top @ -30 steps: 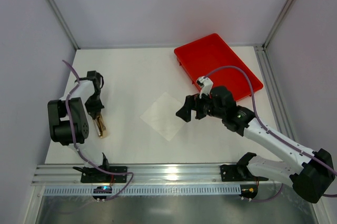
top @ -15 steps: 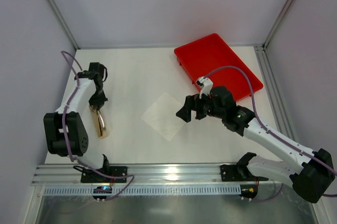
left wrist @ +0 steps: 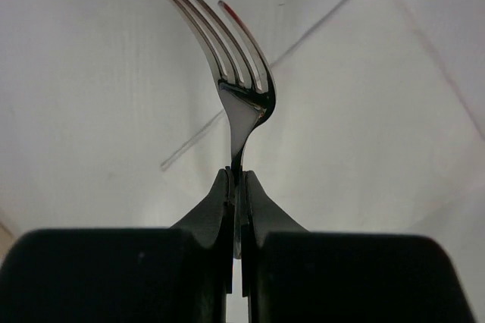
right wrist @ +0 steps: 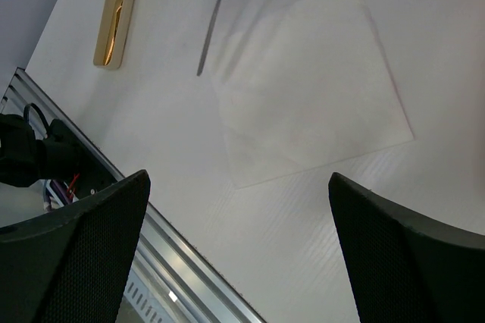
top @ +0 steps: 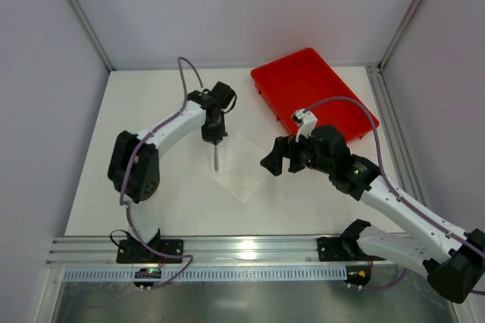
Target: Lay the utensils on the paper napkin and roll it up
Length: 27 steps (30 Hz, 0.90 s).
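Next, my left gripper releases the fork, which hangs over the napkin's corner now, on the outward half of the white paper napkin (top: 236,155) (left wrist: 348,95), with the fork's tines pointing toward the outward corner of the napkin.
My left gripper (top: 215,141) is shut on a silver fork (top: 217,158) that it holds roughly level, handle towards the near edge, over the left corner of the white paper napkin (top: 239,167). In the left wrist view the fingertips pinch the fork (left wrist: 239,73) at its neck, with the napkin (left wrist: 364,111) below and to the right and the handle showing between the fingers. My right gripper (top: 274,162) hovers open just right of the napkin, nothing between its fingers (right wrist: 91,239). In the right wrist view a golden utensil (right wrist: 114,20) lies in a narrow wooden tray left of the napkin (right wrist: 311,95); the left arm hides it from the top camera.
A red tray (top: 314,95) lies at the back right of the table. The aluminium rail (top: 242,251) runs along the near edge. Grey walls close off the left, back and right sides.
My left arm has swung from the table's left side to the napkin's left corner, carrying the fork. The right arm has shifted slightly to the right.
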### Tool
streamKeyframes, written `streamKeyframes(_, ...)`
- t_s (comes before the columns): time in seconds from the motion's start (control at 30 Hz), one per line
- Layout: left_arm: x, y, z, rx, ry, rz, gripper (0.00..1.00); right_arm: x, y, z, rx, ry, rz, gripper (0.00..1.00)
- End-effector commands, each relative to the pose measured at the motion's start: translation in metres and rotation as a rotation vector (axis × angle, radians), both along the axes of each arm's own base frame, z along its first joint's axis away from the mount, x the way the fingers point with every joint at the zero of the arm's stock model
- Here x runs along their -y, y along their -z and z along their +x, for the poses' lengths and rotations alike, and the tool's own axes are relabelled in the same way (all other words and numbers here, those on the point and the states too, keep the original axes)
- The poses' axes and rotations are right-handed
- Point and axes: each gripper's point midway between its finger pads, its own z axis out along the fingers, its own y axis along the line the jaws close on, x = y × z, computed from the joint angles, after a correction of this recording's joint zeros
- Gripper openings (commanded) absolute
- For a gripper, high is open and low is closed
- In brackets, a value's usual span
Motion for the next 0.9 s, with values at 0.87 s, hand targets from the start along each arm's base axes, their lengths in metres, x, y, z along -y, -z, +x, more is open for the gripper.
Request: streamKeyframes(0.87, 0.089, 0.039, 0.032, -0.061, 0.013, -0.058, 0.0, 0.027, -0.019, -0.003, 0.076, 0.067, -0.049, 1.0)
